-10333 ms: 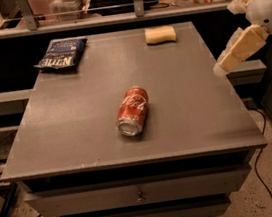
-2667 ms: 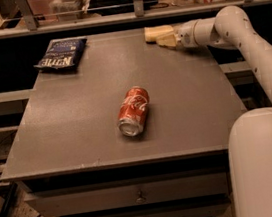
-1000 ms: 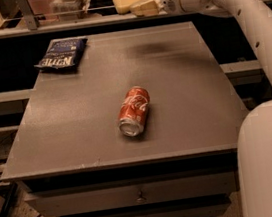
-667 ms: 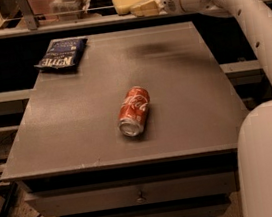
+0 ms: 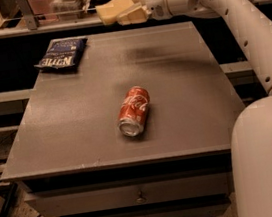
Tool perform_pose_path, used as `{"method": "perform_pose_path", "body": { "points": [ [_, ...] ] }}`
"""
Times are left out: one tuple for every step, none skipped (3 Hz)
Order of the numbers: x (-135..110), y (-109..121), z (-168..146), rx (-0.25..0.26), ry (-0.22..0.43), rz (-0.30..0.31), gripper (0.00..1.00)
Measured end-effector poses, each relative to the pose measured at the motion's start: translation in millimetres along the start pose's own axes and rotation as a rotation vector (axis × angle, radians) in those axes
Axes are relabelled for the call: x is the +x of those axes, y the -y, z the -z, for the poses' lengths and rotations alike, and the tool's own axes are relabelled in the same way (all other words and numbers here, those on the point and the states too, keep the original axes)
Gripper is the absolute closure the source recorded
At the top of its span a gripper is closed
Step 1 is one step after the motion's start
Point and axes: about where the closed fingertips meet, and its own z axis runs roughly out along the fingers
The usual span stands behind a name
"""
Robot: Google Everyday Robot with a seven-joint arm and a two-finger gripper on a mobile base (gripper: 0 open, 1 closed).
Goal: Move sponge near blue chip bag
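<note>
The robot's gripper will release the sponge, now hanging above the table's far edge, against the blue chip bag's inner edge [image 5: 82, 56], toward the middle of the table.
The pale yellow sponge [image 5: 112, 9] hangs in the air above the table's far edge, held by my gripper [image 5: 124, 10], which is shut on its right end. The white arm reaches in from the right. The blue chip bag [image 5: 61, 54] lies flat at the table's far left corner, to the lower left of the sponge and well apart from it.
A red Coca-Cola can [image 5: 134, 110] lies on its side near the middle of the grey table [image 5: 79, 133]. Drawers sit below the front edge. A shelf rail with clutter runs behind the table. My white arm fills the lower right.
The gripper took hold of the sponge at the far right of the table, lifted it, and has carried it left, further toward the bag over the last second.
</note>
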Motion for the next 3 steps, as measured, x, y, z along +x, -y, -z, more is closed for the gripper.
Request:
{"method": "perform_pose_path", "body": {
  "points": [
    [-0.6,-25.6,-23.7,-0.064,0.002,-0.017,1.00],
    [6.1,-54.8,-51.0,-0.129,-0.002,-0.051,1.00],
    [18.7,-82.0,-80.6,-0.176,-0.017,-0.089,0.93]
  ]
}}
